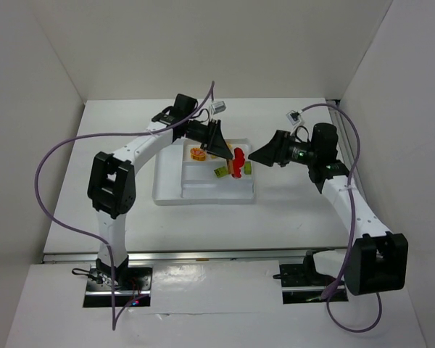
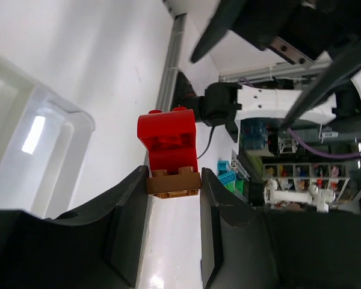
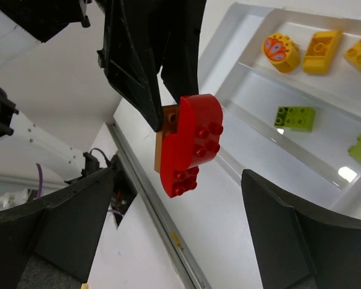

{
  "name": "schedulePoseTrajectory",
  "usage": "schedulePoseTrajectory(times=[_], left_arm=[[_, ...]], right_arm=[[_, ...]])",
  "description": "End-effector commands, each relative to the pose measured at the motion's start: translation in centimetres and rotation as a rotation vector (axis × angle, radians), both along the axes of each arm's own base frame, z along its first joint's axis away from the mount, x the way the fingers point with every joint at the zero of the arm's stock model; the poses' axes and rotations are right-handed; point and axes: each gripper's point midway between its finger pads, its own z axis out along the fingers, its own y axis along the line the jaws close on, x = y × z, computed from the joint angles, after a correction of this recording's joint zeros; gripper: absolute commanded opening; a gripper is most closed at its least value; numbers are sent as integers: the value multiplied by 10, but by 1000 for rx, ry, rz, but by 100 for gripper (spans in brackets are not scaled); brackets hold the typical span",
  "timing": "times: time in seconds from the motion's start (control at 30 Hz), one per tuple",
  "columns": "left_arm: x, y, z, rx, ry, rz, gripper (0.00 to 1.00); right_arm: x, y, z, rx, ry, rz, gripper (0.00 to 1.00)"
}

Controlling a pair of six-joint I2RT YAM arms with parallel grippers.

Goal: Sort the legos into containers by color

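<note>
Next, I let go of the small brick with my left gripper in the white tray's empty end compartment [image 1: 165, 175], next to the round yellow piece's section.
My left gripper [image 1: 225, 154] is shut on a small orange brick [image 2: 173, 183] that has a red arched brick [image 2: 167, 141] stuck to it. It holds the pair in the air over the right part of the white tray [image 1: 168, 194]. In the right wrist view the red brick [image 3: 189, 144] hangs from the left gripper's fingers [image 3: 145, 66]. My right gripper [image 3: 177, 232] is open and empty, its jaws wide apart, just right of the red brick [image 1: 238, 163]. In the tray lie a round yellow piece [image 3: 281, 51], two yellow bricks [image 3: 323, 51] and two lime bricks [image 3: 295, 117].
The tray's compartment walls [image 3: 271, 90] run under the left gripper. A metal rail [image 3: 162, 211] marks the table's right edge, with the white enclosure wall beyond it. The right gripper [image 1: 259, 155] is close to the left gripper's fingers.
</note>
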Motion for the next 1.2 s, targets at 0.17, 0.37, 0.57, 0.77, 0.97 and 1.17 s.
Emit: schedulePoseTrajectory(times=[0.17, 0.37, 0.57, 0.77, 0.97, 1.17], left_arm=[[-18, 1, 70, -173, -193, -90, 0], [-23, 3, 69, -185, -183, -106, 0], [-24, 3, 71, -195, -189, -116, 0], [-24, 3, 69, -193, -180, -115, 0], [-23, 3, 70, -194, -178, -113, 0], [-24, 8, 71, -196, -189, -106, 0]], right_arm=[[3, 25, 27, 36, -100, 131, 99], [2, 34, 25, 97, -83, 187, 97], [-1, 47, 30, 154, -80, 271, 84], [-6, 59, 30, 179, -75, 311, 62], [-6, 60, 33, 177, -85, 282, 21], [-2, 53, 20, 129, -64, 189, 20]])
